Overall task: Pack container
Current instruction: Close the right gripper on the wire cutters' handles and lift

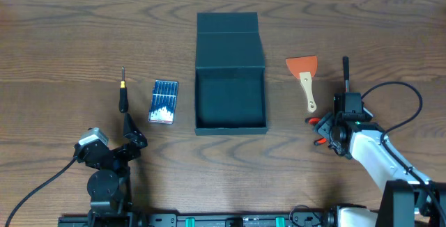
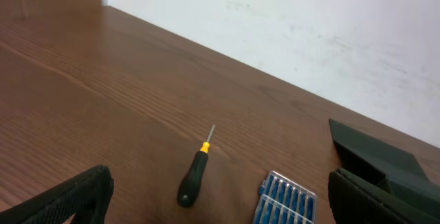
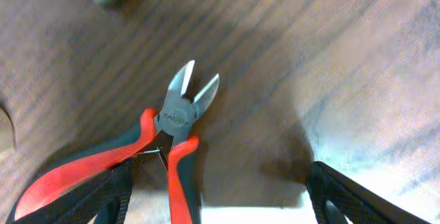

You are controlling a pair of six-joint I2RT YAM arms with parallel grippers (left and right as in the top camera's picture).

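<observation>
The cutters' splayed handles sit off-centre under my right gripper, so it should shift, then pinch the one handle (image 3: 177, 186) between its fingers before lifting.
The container (image 1: 230, 124) is a dark teal-green square box at the table's middle, open, with its flap lid (image 1: 228, 42) laid back; its edge also shows in the left wrist view (image 2: 375, 152). My left gripper (image 1: 132, 135) (image 2: 220, 210) is open and empty, raised over the table, near a black screwdriver (image 1: 123, 96) (image 2: 194, 179) and a small blue case of bits (image 1: 164, 102) (image 2: 285, 198). My right gripper (image 1: 327, 131) (image 3: 220, 203) is open over red-handled cutters (image 1: 319, 124) (image 3: 175, 117). One red handle lies between its fingers.
An orange scraper with a pale handle (image 1: 305, 77) lies right of the container. A slim black tool (image 1: 345, 70) lies beyond the right wrist. A white wall (image 2: 309, 31) runs along the table's far edge.
</observation>
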